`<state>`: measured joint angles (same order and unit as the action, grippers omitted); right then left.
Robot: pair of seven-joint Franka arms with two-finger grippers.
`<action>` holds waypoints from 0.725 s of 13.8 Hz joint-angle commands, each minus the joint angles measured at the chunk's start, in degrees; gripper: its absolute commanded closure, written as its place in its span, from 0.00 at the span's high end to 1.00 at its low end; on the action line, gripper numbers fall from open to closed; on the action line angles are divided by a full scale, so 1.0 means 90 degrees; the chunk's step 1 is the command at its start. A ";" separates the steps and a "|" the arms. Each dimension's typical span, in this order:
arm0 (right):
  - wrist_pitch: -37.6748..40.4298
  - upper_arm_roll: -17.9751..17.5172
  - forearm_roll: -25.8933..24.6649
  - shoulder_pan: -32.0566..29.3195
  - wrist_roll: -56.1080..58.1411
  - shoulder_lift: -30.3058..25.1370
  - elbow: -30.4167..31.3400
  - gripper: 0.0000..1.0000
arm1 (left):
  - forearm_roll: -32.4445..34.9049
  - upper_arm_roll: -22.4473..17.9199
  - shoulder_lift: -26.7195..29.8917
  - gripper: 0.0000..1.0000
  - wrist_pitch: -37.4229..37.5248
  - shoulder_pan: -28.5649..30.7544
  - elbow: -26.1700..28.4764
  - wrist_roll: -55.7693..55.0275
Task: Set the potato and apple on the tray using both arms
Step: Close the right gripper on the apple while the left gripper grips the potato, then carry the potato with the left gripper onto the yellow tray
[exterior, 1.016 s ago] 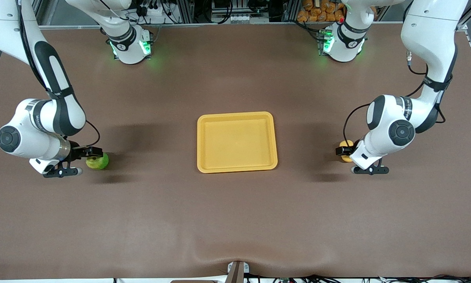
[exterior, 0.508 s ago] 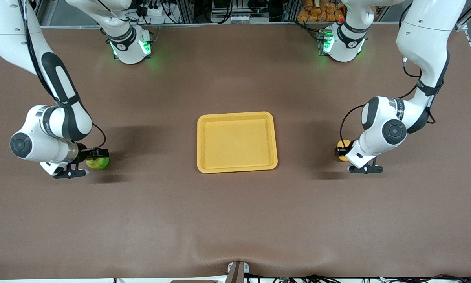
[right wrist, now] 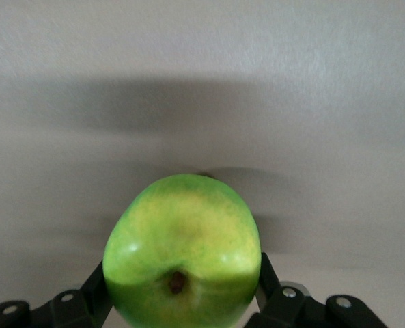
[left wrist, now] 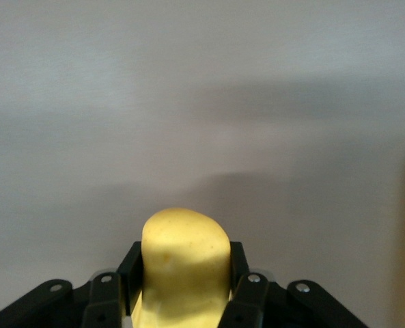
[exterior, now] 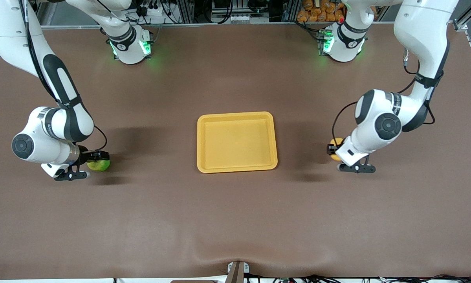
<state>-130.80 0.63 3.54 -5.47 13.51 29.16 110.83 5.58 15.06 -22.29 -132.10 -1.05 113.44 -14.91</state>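
Next, I release the potato from my left gripper inside the yellow tray [exterior: 262, 140], by its nearest short rim.
The yellow tray [exterior: 237, 167] lies empty at the middle of the brown table. My left gripper [exterior: 333, 150] is shut on the yellow-orange potato [exterior: 334, 144], held just above the table toward the left arm's end; the left wrist view shows the potato [left wrist: 185, 263] clamped between both black fingers. My right gripper [exterior: 98, 160] is shut on the green apple [exterior: 99, 165], held just above the table toward the right arm's end; the right wrist view shows the apple [right wrist: 182, 263] with its brown stem dimple between the fingers.
Both green-lit arm bases [exterior: 131, 45] stand along the table edge farthest from the front camera. A small bracket [exterior: 237, 271] sits at the nearest table edge. The brown table cover [exterior: 235, 220] is bare around the tray.
The left arm has moved toward the tray with its potato. The left gripper with the potato has shifted and risen a little; the right gripper with the apple has shifted slightly.
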 commanded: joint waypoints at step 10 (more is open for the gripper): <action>0.2121 -0.0070 0.0580 0.1914 0.0491 -0.0583 -0.1407 0.00 | 0.0113 0.0270 -0.0746 0.01 0.0274 -0.1844 -0.1277 -0.2110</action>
<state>-112.89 -0.46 5.35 8.45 17.35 23.65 99.40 5.58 17.82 -26.61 -130.84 -15.02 104.77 -29.79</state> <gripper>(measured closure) 0.167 0.467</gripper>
